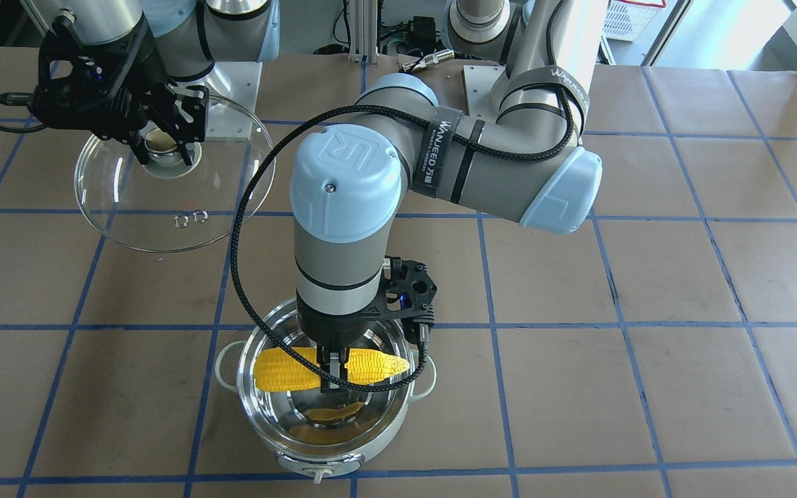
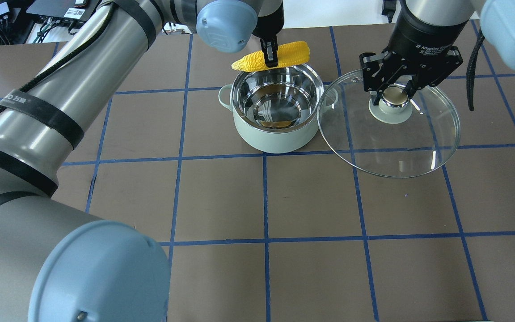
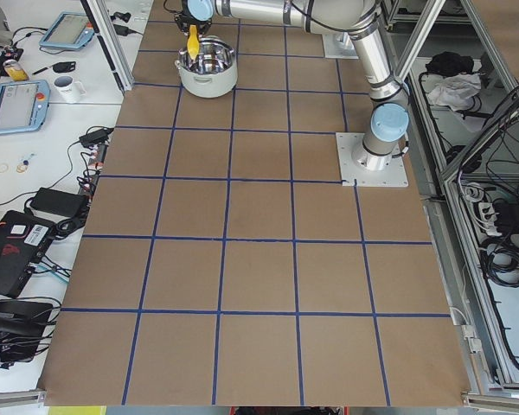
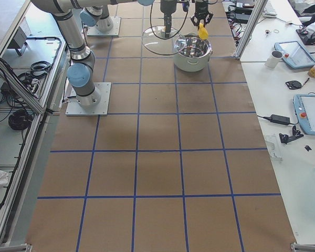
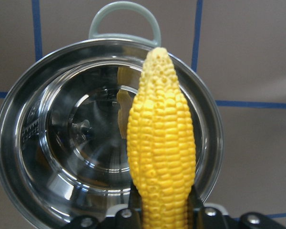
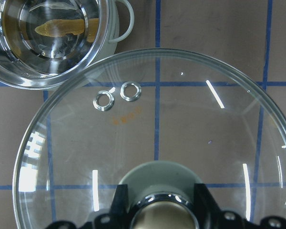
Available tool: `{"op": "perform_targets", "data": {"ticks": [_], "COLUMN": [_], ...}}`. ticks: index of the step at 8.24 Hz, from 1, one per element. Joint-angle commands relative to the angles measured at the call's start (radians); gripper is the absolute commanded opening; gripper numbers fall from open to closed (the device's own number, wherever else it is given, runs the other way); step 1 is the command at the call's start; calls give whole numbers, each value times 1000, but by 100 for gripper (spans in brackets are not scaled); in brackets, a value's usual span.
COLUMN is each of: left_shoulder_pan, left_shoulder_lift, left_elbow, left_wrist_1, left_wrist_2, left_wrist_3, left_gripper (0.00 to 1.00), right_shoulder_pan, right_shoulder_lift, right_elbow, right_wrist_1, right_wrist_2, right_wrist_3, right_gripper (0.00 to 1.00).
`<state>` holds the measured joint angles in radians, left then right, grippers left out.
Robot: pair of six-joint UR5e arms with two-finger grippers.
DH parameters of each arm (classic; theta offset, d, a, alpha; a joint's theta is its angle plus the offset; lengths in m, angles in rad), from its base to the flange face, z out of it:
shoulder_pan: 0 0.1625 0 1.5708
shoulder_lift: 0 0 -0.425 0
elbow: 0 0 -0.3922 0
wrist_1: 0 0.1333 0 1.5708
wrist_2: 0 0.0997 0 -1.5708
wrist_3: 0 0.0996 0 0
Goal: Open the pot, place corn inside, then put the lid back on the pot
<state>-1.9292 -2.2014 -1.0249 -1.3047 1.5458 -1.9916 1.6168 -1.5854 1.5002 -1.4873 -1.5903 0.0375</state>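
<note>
My left gripper is to let go of the yellow corn on the middle of the pot's steel bottom (image 1: 333, 378) (image 5: 106, 130), between the pot's handles. The corn is now level above the pot's opening.
The pot (image 2: 275, 138) stands open on the table with its steel inside empty; only the corn's reflection shows in it. My left gripper (image 2: 270, 56) is shut on the yellow corn (image 2: 291, 52) and holds it level above the pot's far rim. In the left wrist view the corn (image 5: 162, 152) points out over the pot (image 5: 19, 119). My right gripper (image 2: 394, 91) is shut on the knob of the glass lid (image 2: 400, 143) and holds it beside the pot, toward my right. The lid's edge (image 6: 181, 119) overlaps the pot's handle.
The table is brown paper with a blue tape grid. The left arm's black cable (image 1: 239, 228) loops beside the pot. Both arm bases (image 1: 232, 76) stand at the table's robot side. A side bench with tablets and a mug lies along the table's edge opposite the arm bases.
</note>
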Motion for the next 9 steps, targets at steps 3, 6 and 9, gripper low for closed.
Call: {"op": "perform_targets", "data": {"ticks": [3,6,9], "left_shoulder_pan": [-16,-13,11], "left_shoulder_lift": [31,29,-4], "left_elbow": [-110,-132,-123], "left_wrist_1": [-13,-13,-1], "left_wrist_2": [-110,-108,-104], "left_wrist_3": [32,138,201], "left_gripper": [0,0,0], "right_shoulder_pan": [0,2,0], "right_shoulder_lift": [-2,-4,-18], "right_elbow": [0,0,2], "right_wrist_1": [2,9,29], "right_wrist_2": [-5,-8,-8], "right_wrist_3": [4,2,5], "right_gripper": [34,34,34]}}
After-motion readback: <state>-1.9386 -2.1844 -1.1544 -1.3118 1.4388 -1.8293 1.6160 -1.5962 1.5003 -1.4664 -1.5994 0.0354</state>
